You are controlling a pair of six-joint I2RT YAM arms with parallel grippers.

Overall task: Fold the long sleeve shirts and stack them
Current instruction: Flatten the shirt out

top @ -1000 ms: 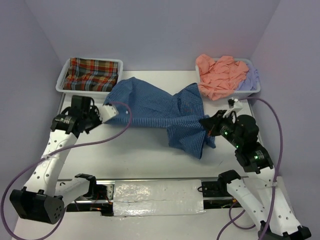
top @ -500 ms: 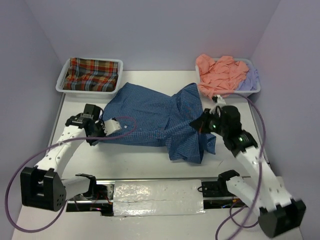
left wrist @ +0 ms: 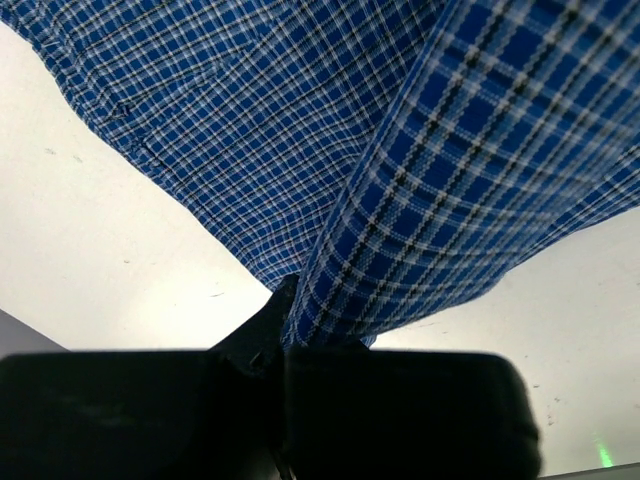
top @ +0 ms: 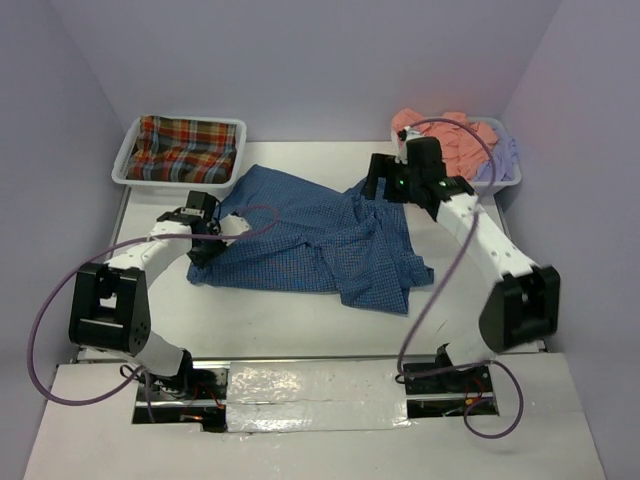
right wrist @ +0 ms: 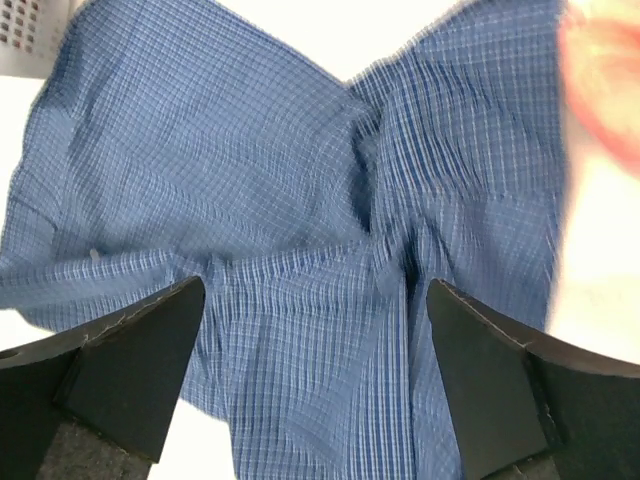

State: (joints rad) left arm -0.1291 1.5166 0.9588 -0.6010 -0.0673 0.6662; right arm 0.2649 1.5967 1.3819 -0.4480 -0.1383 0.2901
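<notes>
Next, my left gripper lets go of the blue shirt's corner so that I leave it on the bare table before its near edge (top: pixel 203 313), toward the plaid side.
A blue fine-checked long sleeve shirt (top: pixel 310 240) lies spread and wrinkled across the middle of the table. My left gripper (top: pixel 212 243) sits low at its left edge, shut on a fold of the blue cloth (left wrist: pixel 400 230) that runs straight into the jaws. My right gripper (top: pixel 374 188) hovers over the shirt's far right part, open wide with nothing between its fingers (right wrist: pixel 130 360); only blue cloth (right wrist: pixel 300 200) lies below them. A red-green plaid shirt (top: pixel 185 150) fills the left tray. Salmon orange (top: pixel 450 140) and pale lavender (top: pixel 505 155) shirts are heaped in the right tray.
Two white trays stand at the back, one on the left (top: pixel 125 165) and one on the right (top: pixel 505 183). Bare white table (top: pixel 270 320) shows in front of the shirt. Lilac walls close in the sides and back.
My right gripper has opened, let go of the blue shirt and swung back toward the right tray. My left gripper moved in and down with its edge. The shirt now lies wrinkled in the middle and toward the right.
</notes>
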